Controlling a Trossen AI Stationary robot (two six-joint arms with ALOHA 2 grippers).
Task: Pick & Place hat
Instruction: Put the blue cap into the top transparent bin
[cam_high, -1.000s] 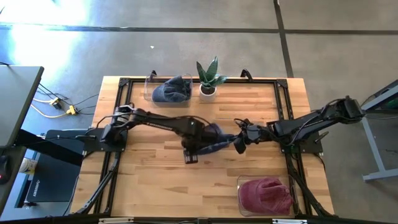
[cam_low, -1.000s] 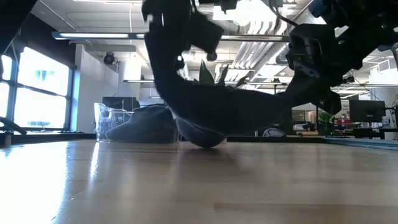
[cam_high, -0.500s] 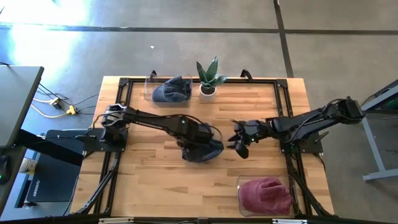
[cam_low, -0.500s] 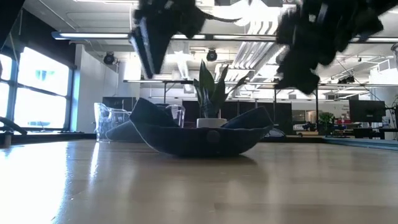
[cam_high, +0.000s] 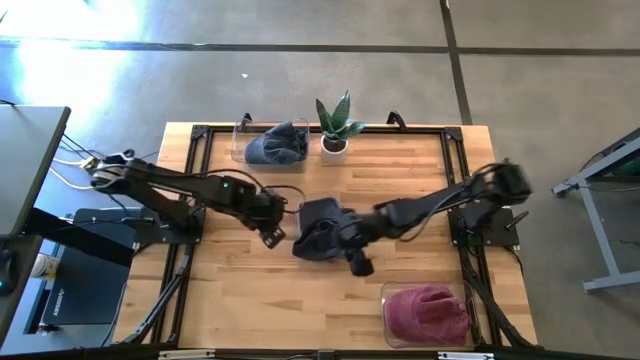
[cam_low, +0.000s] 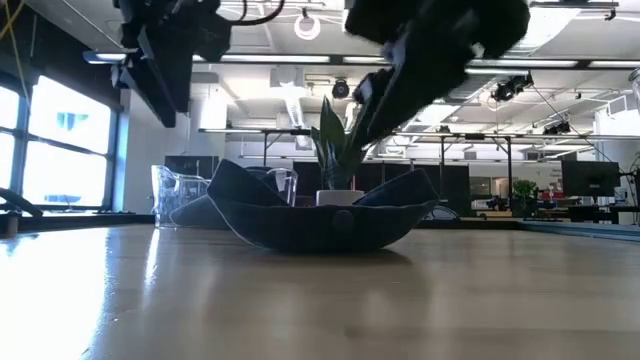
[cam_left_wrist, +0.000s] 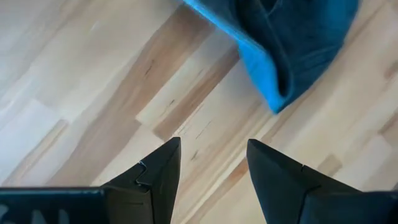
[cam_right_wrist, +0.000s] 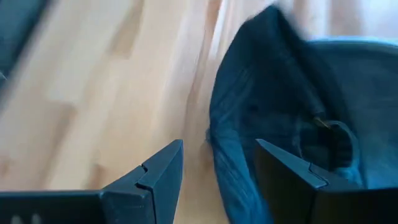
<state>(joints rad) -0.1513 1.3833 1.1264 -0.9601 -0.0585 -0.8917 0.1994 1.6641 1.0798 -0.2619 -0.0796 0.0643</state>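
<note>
The robot's right gripper will close on the rim (cam_high: 333, 241) (cam_right_wrist: 231, 171) next to the strap of the dark blue hat that lies in the middle of the table.
A dark blue hat (cam_high: 318, 232) lies on the wooden table near its middle. It rests on its crown with the opening up and its edges curled upward (cam_low: 320, 215). My left gripper (cam_high: 274, 234) is open and empty, just left of the hat and raised above the table (cam_low: 165, 60). Its wrist view shows the hat's edge (cam_left_wrist: 280, 56) ahead of the fingers. My right gripper (cam_high: 348, 246) is open at the hat's right side, above it (cam_low: 400, 90). In its wrist view (cam_right_wrist: 214, 162) the hat's rim (cam_right_wrist: 249, 143) lies ahead of the fingers.
A clear bin holding another dark blue hat (cam_high: 274, 146) stands at the far edge, beside a small potted plant (cam_high: 335, 128). A clear bin with a red hat (cam_high: 428, 312) stands at the near right. Black rails (cam_high: 455, 160) frame the tabletop.
Both grippers held the hat stretched between them and have let go; it has dropped and lies on the table, opening up. My left gripper has then drawn back toward the table's left edge. My right gripper has moved left, up to the hat.
</note>
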